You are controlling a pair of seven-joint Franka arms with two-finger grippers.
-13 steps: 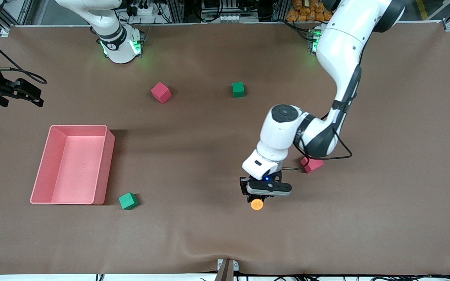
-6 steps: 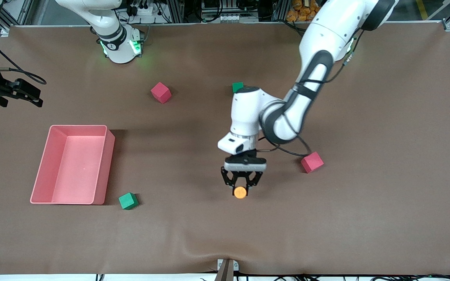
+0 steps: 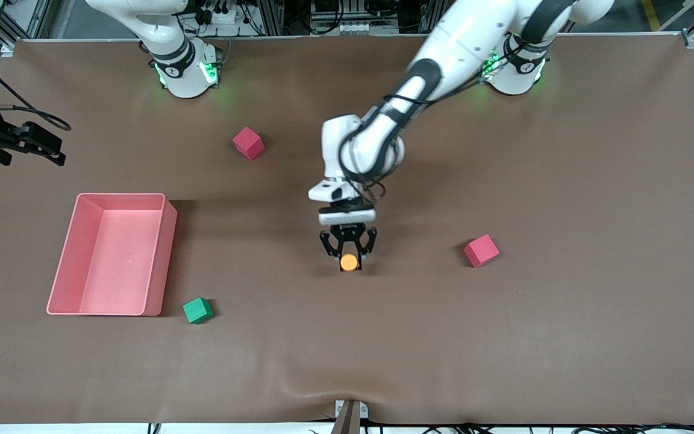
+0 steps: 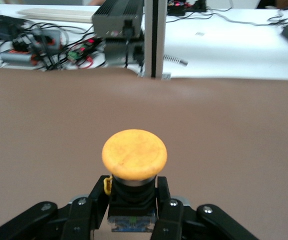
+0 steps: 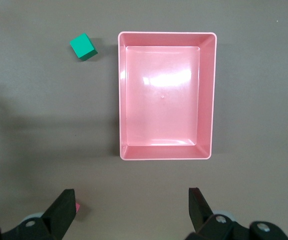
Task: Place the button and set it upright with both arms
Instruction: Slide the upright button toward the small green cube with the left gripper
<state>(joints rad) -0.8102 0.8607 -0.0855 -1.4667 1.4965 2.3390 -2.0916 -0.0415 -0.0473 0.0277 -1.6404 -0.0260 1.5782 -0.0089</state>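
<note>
Next, my left gripper sets the button upright on the brown mat (image 3: 346, 242) between the pink bin and the red cube that is farthest from it.
My left gripper (image 3: 348, 252) is shut on the button (image 3: 349, 262) and holds it low over the middle of the brown mat. The button stands upright in the grip, its round orange cap facing up. In the left wrist view the fingers (image 4: 95, 200) clamp the black body under the orange cap (image 4: 134, 154), with the bluish end between them. My right gripper (image 3: 29, 142) waits high over the right arm's end of the table. It is open and empty in the right wrist view (image 5: 131, 210).
A pink bin (image 3: 169, 253) stands toward the right arm's end, also in the right wrist view (image 5: 166, 34). A green cube (image 3: 197, 310) lies beside it. Red cubes lie near the right arm's base (image 3: 247, 143) and toward the left arm's end (image 3: 481, 251).
My left gripper has carried the button away from the red cube toward the middle of the table and turned. The left arm now covers the second green cube. The right arm has not moved.
</note>
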